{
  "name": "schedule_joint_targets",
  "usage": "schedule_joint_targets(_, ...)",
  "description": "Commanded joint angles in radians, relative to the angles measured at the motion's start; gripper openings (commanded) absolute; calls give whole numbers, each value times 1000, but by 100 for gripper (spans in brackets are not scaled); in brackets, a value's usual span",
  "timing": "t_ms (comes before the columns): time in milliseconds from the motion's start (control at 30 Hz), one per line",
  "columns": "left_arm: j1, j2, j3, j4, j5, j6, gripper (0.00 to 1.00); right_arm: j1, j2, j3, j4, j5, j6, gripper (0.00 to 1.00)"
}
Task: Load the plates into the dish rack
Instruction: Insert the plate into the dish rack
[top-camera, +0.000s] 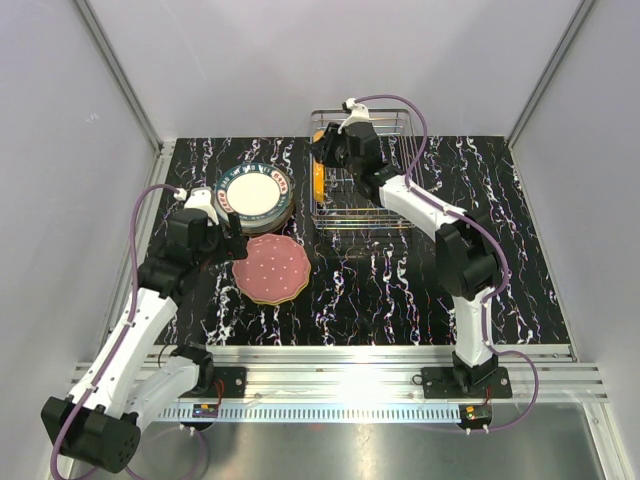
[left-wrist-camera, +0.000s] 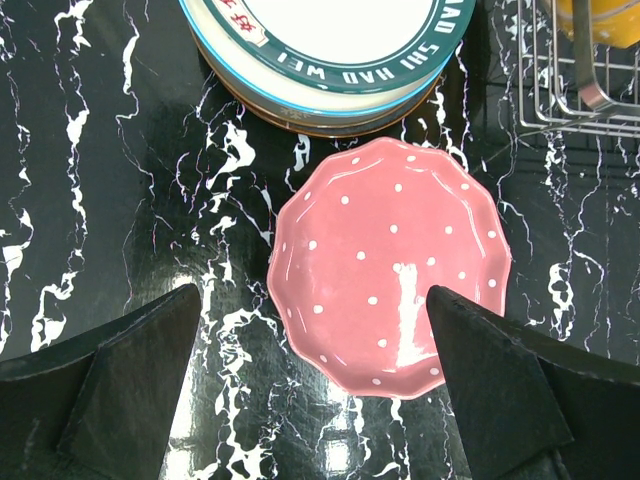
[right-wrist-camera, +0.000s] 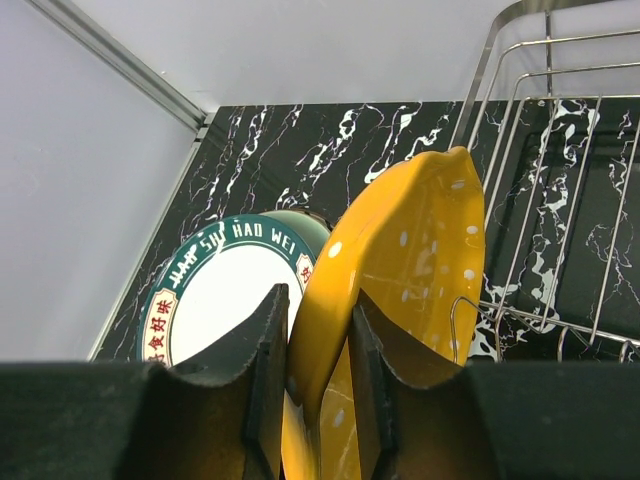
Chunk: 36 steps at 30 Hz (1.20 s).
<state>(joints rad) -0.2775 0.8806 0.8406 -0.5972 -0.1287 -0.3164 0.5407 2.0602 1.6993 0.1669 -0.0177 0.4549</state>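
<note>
The robot's right gripper needs to set the orange plate down on edge in the dish rack's end slot (top-camera: 324, 180) (right-wrist-camera: 425, 328) nearest the plate stack.
An orange dotted plate (right-wrist-camera: 410, 250) stands on edge at the left end of the wire dish rack (top-camera: 385, 215), and my right gripper (right-wrist-camera: 318, 300) is shut on its rim. In the top view that gripper (top-camera: 330, 150) hangs over the rack's left side. A pink scalloped plate (left-wrist-camera: 390, 265) with white dots lies flat on the table. My left gripper (left-wrist-camera: 312, 300) hovers above its back left edge, open, with nothing between the fingers. Behind it a stack of plates (top-camera: 255, 195) has a white, green-rimmed plate (left-wrist-camera: 330, 40) on top.
The rack's wire dividers (right-wrist-camera: 560, 200) rise to the right of the orange plate. Grey walls enclose the black marbled table (top-camera: 480, 290). An aluminium rail (top-camera: 350, 375) carrying both arm bases runs along the near edge.
</note>
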Motion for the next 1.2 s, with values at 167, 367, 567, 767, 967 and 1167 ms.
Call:
schedule_joint_targets(167, -2, 14, 18, 17, -6, 16, 99, -5, 40, -19, -84, -59, -119, 0)
schedule_joint_targets(367, -2, 20, 23, 14, -9, 17, 99, -4, 55, -9, -144, -51, -157, 0)
schedule_joint_targets(567, -2, 24, 26, 10, -14, 17, 99, 4, 113, 59, -250, -36, -179, 1)
schedule_joint_targets(767, -2, 29, 28, 8, -14, 19, 99, 10, 136, 85, -283, 2, -193, 1)
schedule_joint_targets(967, -2, 32, 28, 7, -17, 19, 99, 15, 167, 92, -294, 2, -245, 2)
schedule_joint_targets(1167, -2, 37, 31, 5, -17, 20, 99, 21, 183, 89, -314, 12, -289, 1)
